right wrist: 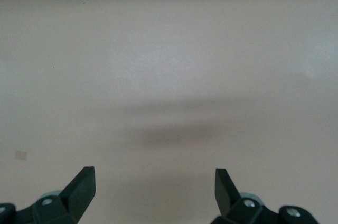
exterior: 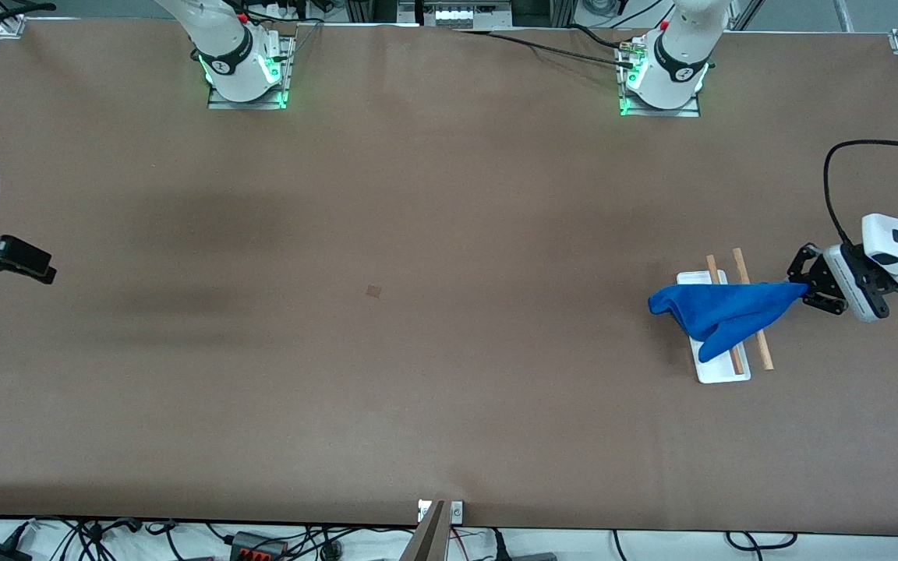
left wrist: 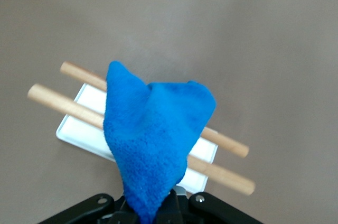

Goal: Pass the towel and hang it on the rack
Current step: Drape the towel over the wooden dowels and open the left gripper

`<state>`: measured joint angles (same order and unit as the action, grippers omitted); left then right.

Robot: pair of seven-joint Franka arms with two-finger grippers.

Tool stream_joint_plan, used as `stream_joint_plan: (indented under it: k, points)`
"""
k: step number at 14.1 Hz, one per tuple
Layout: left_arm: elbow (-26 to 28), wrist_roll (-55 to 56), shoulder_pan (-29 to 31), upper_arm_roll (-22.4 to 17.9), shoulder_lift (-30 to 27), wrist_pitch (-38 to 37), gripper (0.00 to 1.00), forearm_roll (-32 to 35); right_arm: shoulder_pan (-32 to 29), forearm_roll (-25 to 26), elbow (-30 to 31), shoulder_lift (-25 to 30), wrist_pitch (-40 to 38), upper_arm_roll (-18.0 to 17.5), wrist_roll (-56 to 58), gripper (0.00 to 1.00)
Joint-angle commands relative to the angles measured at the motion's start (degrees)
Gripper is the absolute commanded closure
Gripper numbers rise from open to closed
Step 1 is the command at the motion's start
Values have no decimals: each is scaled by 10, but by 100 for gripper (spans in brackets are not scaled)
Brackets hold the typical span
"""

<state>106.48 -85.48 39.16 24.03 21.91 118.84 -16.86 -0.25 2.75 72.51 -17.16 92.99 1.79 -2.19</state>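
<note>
Next, my left gripper lets go of the blue towel over the middle of the rack's two wooden rods point(exterior: 722, 316) point(left wrist: 148, 123), above the white tray.
The bright blue towel point(exterior: 718, 312) lies draped across the rack's two wooden rods point(exterior: 754, 327), over the rack's white tray base point(exterior: 722, 374), toward the left arm's end of the table. My left gripper point(exterior: 806, 290) is shut on one corner of the towel, just beside the rack. In the left wrist view the towel point(left wrist: 153, 139) spreads over both rods point(left wrist: 222, 174) and the tray point(left wrist: 79, 129), tapering into the gripper point(left wrist: 153, 211). My right gripper point(exterior: 47, 273) waits open and empty at the right arm's end of the table, over bare table in its wrist view point(right wrist: 154, 179).
The brown table point(exterior: 418, 351) spreads wide between the two arms. A small dark patch point(exterior: 373, 291) marks its middle. The arm bases point(exterior: 246, 70) stand along the table's edge farthest from the front camera. Cables hang along the edge nearest that camera.
</note>
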Motion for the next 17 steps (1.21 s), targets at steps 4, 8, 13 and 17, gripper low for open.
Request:
stream_joint_plan:
  k: [4,8,13,17]
  points:
    - [-30,-31,23,6,72,47,99,32,4,-7,80,65,4,3,10,0]
    - [-30,-35,38,5,87,50,99,32,9,-6,76,66,0,23,24,0]
    - [-28,-36,50,5,117,70,94,32,8,-7,85,76,-10,18,36,0]
    - [-29,-35,56,5,134,71,10,31,9,-6,175,120,38,16,30,0]
